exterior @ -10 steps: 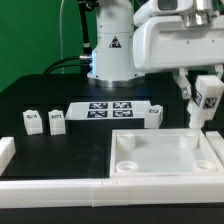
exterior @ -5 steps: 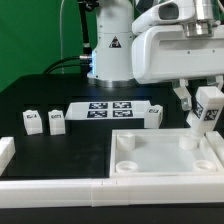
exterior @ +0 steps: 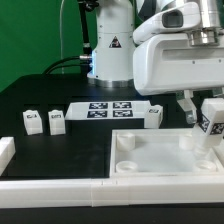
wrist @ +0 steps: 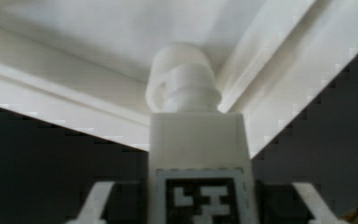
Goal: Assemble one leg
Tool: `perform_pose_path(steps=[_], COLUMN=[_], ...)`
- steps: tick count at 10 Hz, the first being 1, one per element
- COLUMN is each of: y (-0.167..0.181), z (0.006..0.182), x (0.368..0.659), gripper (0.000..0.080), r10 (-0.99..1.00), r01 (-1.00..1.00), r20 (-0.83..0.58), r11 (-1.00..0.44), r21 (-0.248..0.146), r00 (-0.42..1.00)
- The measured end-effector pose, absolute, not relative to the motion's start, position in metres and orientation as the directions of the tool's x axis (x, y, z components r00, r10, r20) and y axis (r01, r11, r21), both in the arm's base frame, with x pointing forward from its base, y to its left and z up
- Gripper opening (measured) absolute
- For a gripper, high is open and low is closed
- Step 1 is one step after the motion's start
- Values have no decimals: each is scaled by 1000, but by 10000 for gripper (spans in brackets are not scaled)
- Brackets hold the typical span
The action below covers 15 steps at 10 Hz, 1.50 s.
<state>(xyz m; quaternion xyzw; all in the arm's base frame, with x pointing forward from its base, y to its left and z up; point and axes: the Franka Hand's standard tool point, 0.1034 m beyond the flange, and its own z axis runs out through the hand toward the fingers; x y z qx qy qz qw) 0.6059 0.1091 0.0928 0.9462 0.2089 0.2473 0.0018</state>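
I need to use my gripper to set the white leg down upright at the tray's front corner socket (exterior: pixel 201 165) (wrist: pixel 186 92) farthest from the white block.
My gripper (exterior: pixel 207 110) is shut on a white leg (exterior: pixel 211 126) with a black-and-white tag on its face. It holds the leg slightly tilted over the right side of the large white tray-like part (exterior: pixel 160 160), close to the near right round socket (exterior: pixel 189 142). In the wrist view the leg (wrist: pixel 197 130) stands between my fingers (wrist: pixel 101 203), with its rounded end pointing at the tray's inner corner (wrist: pixel 247 60). I cannot tell whether the leg touches the tray. Three more legs stand on the table: two at the exterior view's left (exterior: pixel 33 122) (exterior: pixel 56 121) and one by the marker board (exterior: pixel 152 114).
The marker board (exterior: pixel 108 109) lies on the black table behind the tray. A white bar (exterior: pixel 50 186) runs along the front edge, and a white block (exterior: pixel 5 150) sits at the exterior view's left. The arm's base (exterior: pixel 112 50) stands at the back.
My gripper has carried the leg toward the exterior view's right and downward, closer to the tray's near right socket. Nothing else has moved.
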Motion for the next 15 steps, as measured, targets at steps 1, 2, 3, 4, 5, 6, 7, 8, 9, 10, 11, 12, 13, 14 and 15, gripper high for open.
perform_pose_path(steps=[1,2,3,4,5,6,7,8,9,10,11,12,13,14,15], y=[103,101,103,105,107,111,114,114,115,113,111,110,109,109,109], z=[91,87,87,86,86,85,83,83,82,80,73,70,68,66,66], x=[607,604,604,603,602,601,600,602,606,607,605,604,603,603,602], gripper=[290,290,290,290,290,290,290,290,290,290,290,290,290,290,290], r10=[393,391,393,395,397,400,403,403,402,405,407,407,407,407,406], r01=[385,383,385,388,390,395,400,400,398,398,400,400,400,400,400], r20=[527,526,525,524,524,523,521,527,542,548,537,533,530,528,529], r11=[-914,-914,-914,-913,-912,-910,-908,-908,-908,-907,-906,-907,-907,-907,-907], r21=[132,131,130,129,128,126,125,127,133,138,136,135,134,133,134], r00=[753,755,755,755,754,753,752,749,737,732,739,742,744,745,745])
